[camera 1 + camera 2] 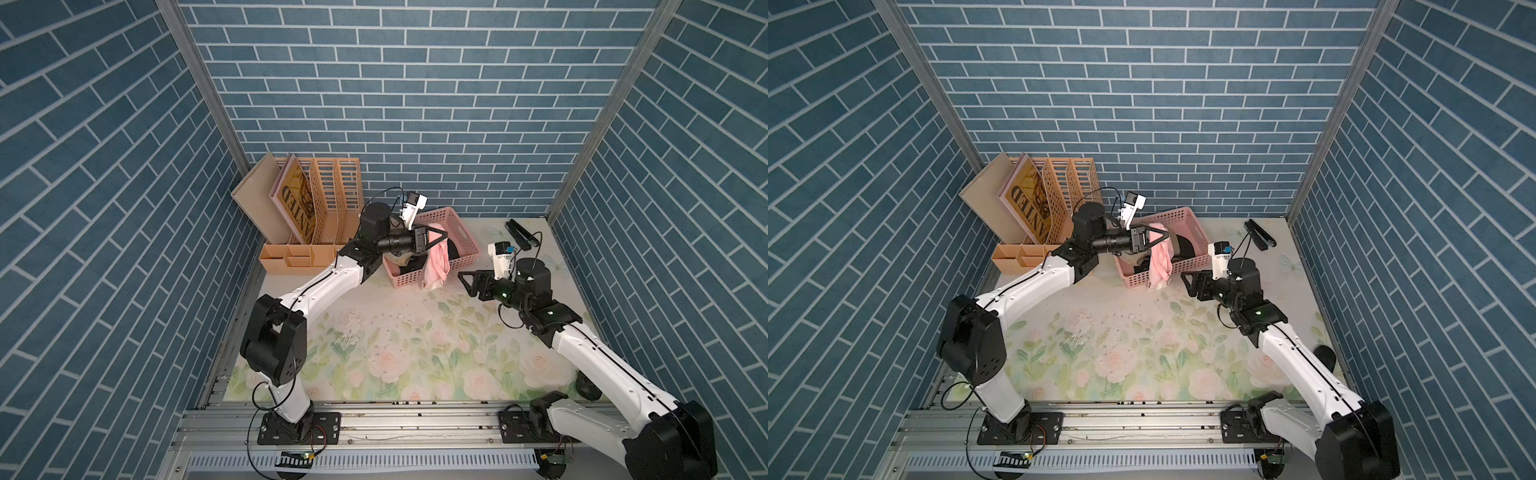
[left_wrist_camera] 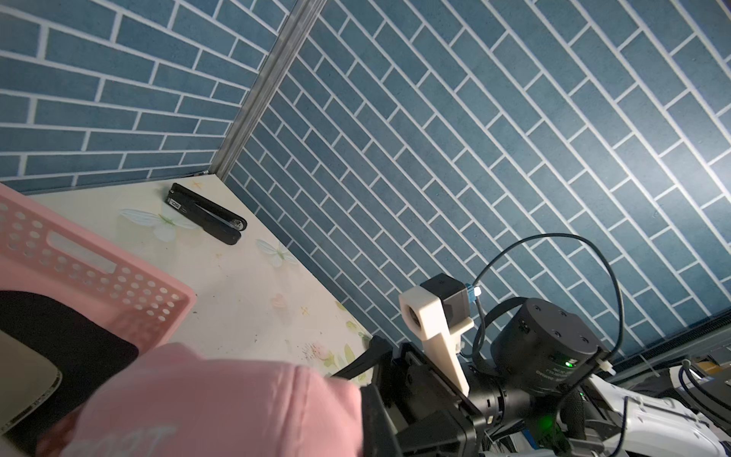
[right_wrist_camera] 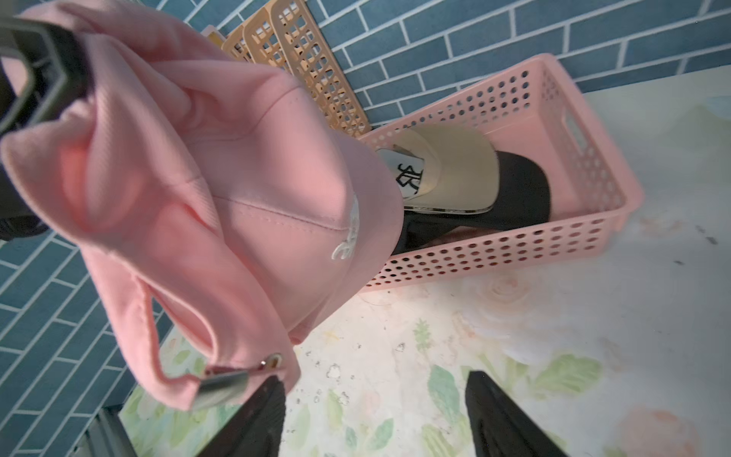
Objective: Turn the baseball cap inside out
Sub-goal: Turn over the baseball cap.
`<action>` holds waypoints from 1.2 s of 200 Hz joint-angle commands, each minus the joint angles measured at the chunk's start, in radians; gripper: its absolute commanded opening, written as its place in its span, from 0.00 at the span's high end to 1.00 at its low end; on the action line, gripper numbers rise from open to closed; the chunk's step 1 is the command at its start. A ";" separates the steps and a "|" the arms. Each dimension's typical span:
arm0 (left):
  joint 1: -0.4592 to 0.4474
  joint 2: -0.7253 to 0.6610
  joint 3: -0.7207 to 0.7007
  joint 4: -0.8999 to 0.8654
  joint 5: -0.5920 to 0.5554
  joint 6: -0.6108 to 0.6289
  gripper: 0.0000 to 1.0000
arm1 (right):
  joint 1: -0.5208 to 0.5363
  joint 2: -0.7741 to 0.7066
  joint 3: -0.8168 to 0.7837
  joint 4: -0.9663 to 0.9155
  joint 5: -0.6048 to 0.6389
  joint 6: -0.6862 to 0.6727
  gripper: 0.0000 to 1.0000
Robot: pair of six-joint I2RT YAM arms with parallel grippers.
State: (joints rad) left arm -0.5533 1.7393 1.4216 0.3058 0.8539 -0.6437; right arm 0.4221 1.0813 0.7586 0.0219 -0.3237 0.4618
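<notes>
The baseball cap's crumpled fabric is pinched in my left gripper with the embroidery outside, so my right gripper needs to take the baseball cap's top (image 3: 293, 171) before my left gripper opens.
The pink baseball cap (image 1: 436, 262) (image 1: 1160, 262) hangs crumpled from my left gripper (image 1: 444, 237) (image 1: 1166, 236), which is shut on its upper fabric above the front of the pink basket (image 1: 465, 249). In the right wrist view the baseball cap (image 3: 237, 190) shows its outer side with white embroidery, and its metal strap buckle (image 3: 225, 383) dangles right beside one finger. My right gripper (image 1: 467, 284) (image 3: 375, 415) is open, low over the table just right of the cap, with nothing between its fingers. In the left wrist view the cap (image 2: 217, 403) hides my left jaws.
The pink basket (image 3: 593, 166) holds a beige cap (image 3: 455, 170) and a black cap (image 3: 522, 198). A black stapler (image 1: 519, 235) (image 2: 205, 213) lies at the back right. An orange file rack (image 1: 332, 199) and a desk organiser (image 1: 291, 257) stand at the back left.
</notes>
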 commanded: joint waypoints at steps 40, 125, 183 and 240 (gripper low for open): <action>-0.045 -0.003 0.002 -0.027 0.100 0.131 1.00 | 0.020 0.074 0.136 0.005 0.020 -0.219 0.24; -0.018 0.014 0.116 -0.295 0.326 0.394 0.99 | 0.019 -0.052 -0.024 -0.029 -0.097 -0.838 0.26; -0.022 0.021 0.106 -0.325 0.352 0.415 0.99 | 0.020 0.017 -0.022 0.080 -0.138 -0.880 0.26; -0.040 0.047 0.126 -0.329 0.364 0.408 0.99 | 0.064 0.059 0.006 0.135 -0.175 -0.938 0.26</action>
State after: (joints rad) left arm -0.5793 1.7565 1.5177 -0.0299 1.1873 -0.2539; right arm 0.4648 1.1175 0.7380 0.1101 -0.4603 -0.4160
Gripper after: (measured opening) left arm 0.071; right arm 0.743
